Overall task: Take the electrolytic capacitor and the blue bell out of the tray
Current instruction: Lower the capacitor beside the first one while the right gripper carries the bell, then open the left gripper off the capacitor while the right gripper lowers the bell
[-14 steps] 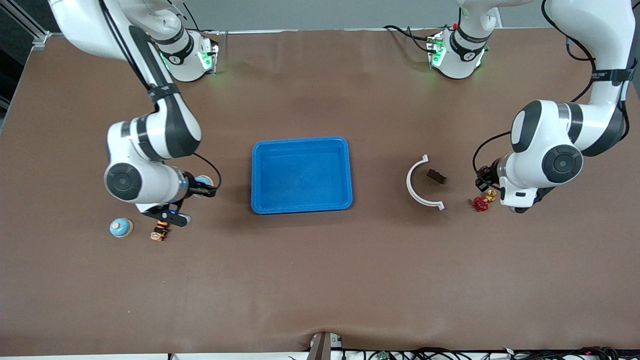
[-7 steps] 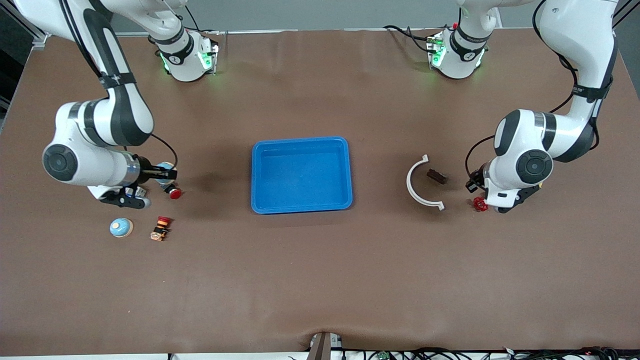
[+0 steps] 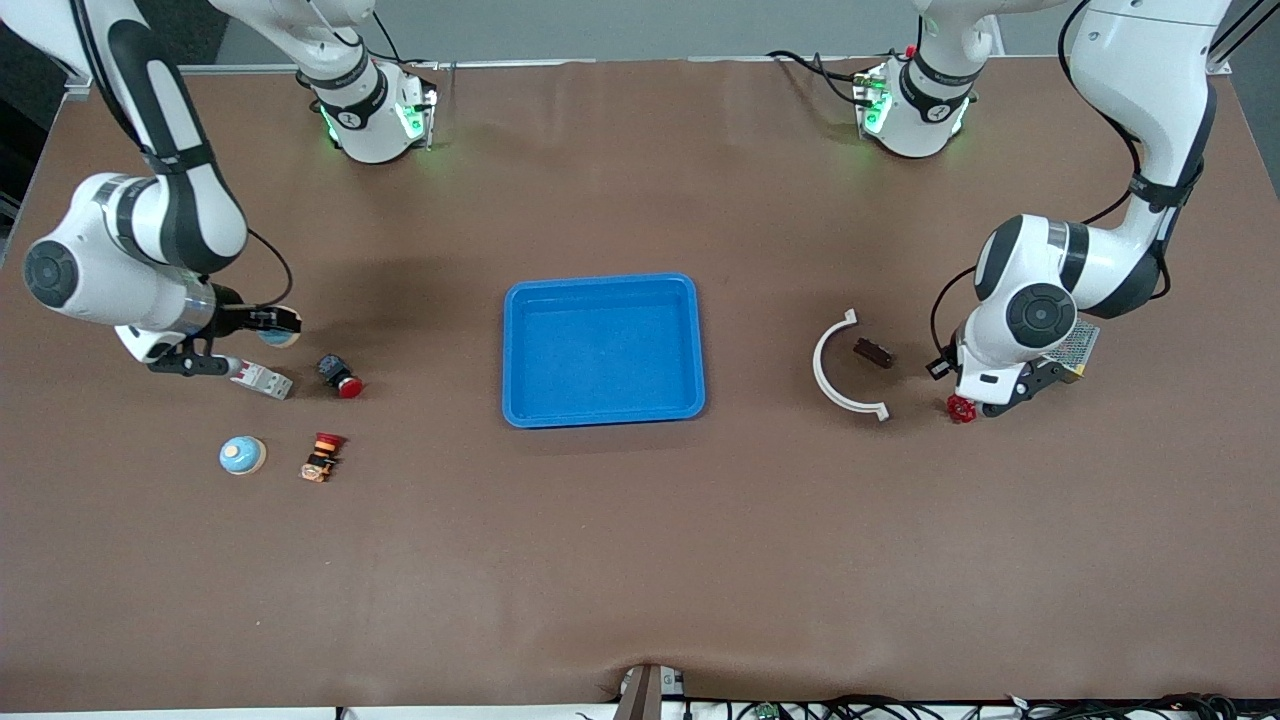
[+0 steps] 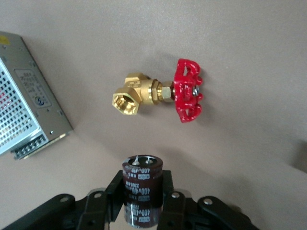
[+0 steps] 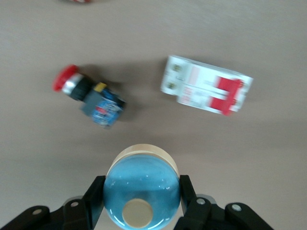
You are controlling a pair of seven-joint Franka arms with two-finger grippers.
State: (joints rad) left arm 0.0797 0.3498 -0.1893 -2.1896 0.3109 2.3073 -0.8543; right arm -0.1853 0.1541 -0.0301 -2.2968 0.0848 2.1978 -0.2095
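Next, my left gripper lets go of the capacitor on the bare table (image 3: 948, 372) (image 4: 159, 158) next to the brass valve with the red handwheel.
My right gripper (image 3: 268, 322) is shut on a blue dome bell (image 3: 281, 333) with a cream base, held above the table toward the right arm's end. In the right wrist view the bell (image 5: 141, 186) sits between the fingers (image 5: 93, 191). My left gripper (image 4: 142, 194) is shut on a dark brown capacitor (image 4: 142, 176), held on its side above a brass valve (image 4: 158, 95) with a red handwheel. In the front view the left gripper (image 3: 942, 366) is mostly hidden under its wrist. The blue tray (image 3: 516, 350) lies empty at the table's middle.
A white breaker (image 3: 262, 379), a black-and-red push button (image 3: 338, 374), a second blue bell (image 3: 242, 455) and an orange-red button (image 3: 322, 456) lie near the right gripper. A white curved piece (image 3: 880, 409), a dark block (image 3: 872, 352), the valve (image 3: 960, 408) and a metal power supply (image 3: 1078, 345) lie near the left gripper.
My right arm has swung away from the tray toward its end of the table with the bell, uncovering the breaker and push button. My left arm has shifted slightly, uncovering the power supply.
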